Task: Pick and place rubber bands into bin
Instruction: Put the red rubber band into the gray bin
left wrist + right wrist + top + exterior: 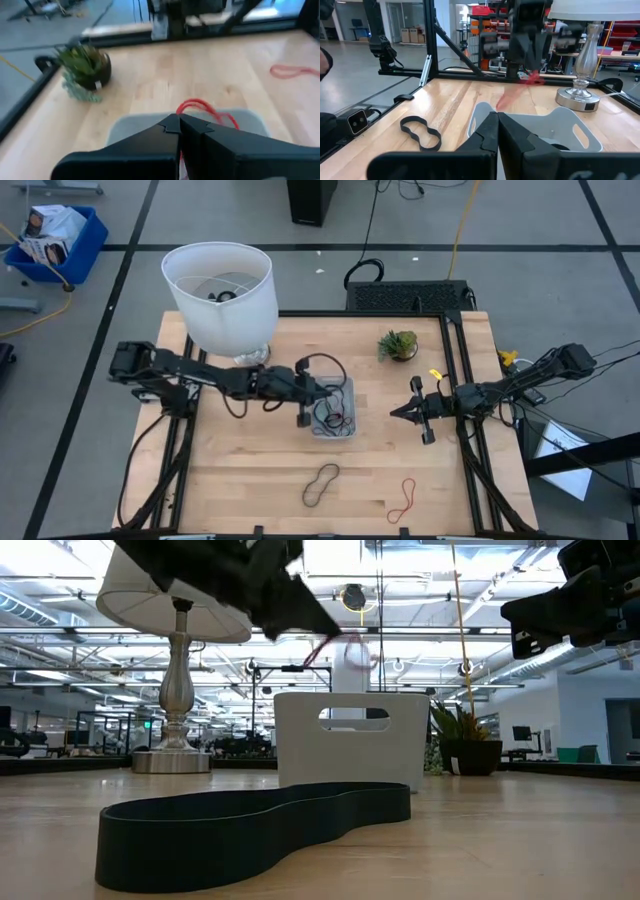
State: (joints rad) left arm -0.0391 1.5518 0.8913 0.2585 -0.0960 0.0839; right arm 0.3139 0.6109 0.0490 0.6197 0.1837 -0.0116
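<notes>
My left gripper has the red rubber band. It will let it go among the dark rubber bands inside the pale grey bin (pixel 332 418).
My left gripper (pixel 326 394) is shut on a red rubber band (pixel 201 107) above the pale grey bin (pixel 347 430) at the table's middle. The right wrist view shows the same gripper (pixel 529 64) with the red band (pixel 536 78) over the bin (pixel 570 125). Dark bands (pixel 328 416) lie inside the bin. A black rubber band (pixel 321 485) and another red one (pixel 402 500) lie flat on the table near its front edge. My right gripper (pixel 398 412) waits shut to the right of the bin, above the table. My left gripper pinches the red band between its two shut fingertips, and a loop of the band (pixel 192 105) sticks out just past them. The fingers slant down from the table's left. The band hangs slack below them (pixel 506 100), over the bin and clear of the table.
A white-shaded lamp (pixel 220 292) stands at the table's far left, close behind my left arm. A small potted plant (pixel 398 345) sits at the back, just right of centre. Bare wood lies between the bin and the two loose bands in front.
</notes>
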